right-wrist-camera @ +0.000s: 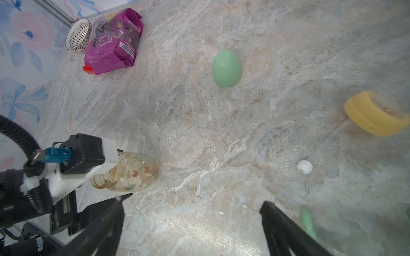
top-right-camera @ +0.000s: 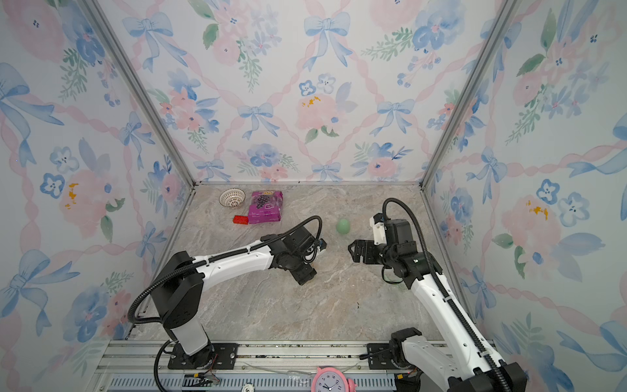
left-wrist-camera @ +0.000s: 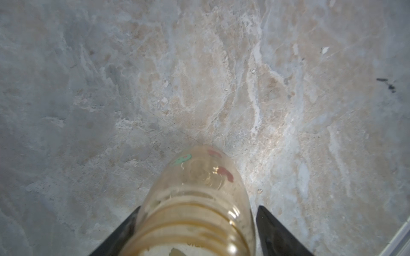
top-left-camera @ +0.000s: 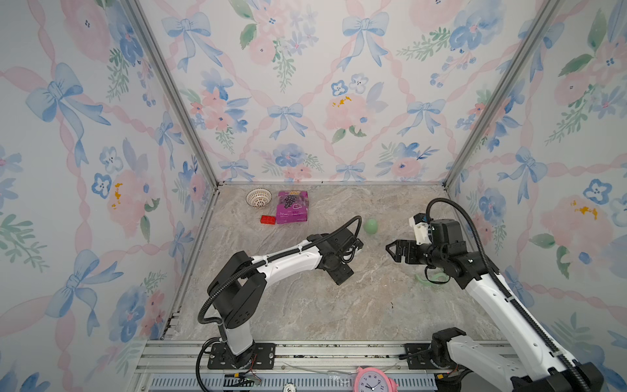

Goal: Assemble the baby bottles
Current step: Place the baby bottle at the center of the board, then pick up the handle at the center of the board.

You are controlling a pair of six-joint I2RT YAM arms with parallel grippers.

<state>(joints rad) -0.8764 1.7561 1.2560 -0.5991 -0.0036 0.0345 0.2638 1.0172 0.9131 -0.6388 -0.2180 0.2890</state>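
Note:
The mint-green collar closer to my base than the yellow ring is next for my right gripper, which should go there and close on the mint-green collar's rim (top-left-camera: pixel 439 277).
A clear amber-tinted bottle (right-wrist-camera: pixel 131 172) with no top on stands upright on the marble table, its threaded neck (left-wrist-camera: pixel 190 219) between the fingers of my left gripper (left-wrist-camera: pixel 199 206). These jaws stand slightly wider than the neck, with a gap on one side. In both top views the left gripper (top-left-camera: pixel 358 246) hides the bottle. My right gripper (right-wrist-camera: pixel 195 206) hangs open and empty a little to its right (top-left-camera: pixel 390 249). The mint-green dome cap (top-left-camera: pixel 371 226) stands behind the two grippers. The yellow ring with clear nipple (right-wrist-camera: pixel 375 115) lies near the right arm. The mint-green collar (top-left-camera: pixel 424 280) shows partly under that arm.
A white perforated bowl (top-left-camera: pixel 259 198), a purple packet (top-left-camera: pixel 292 206) and a red brick (top-left-camera: pixel 268 219) sit at the back left. A small white part (right-wrist-camera: pixel 305 166) lies near the yellow ring. A pink clock (top-left-camera: pixel 373 380) stands at the front rail. Floral walls enclose three sides.

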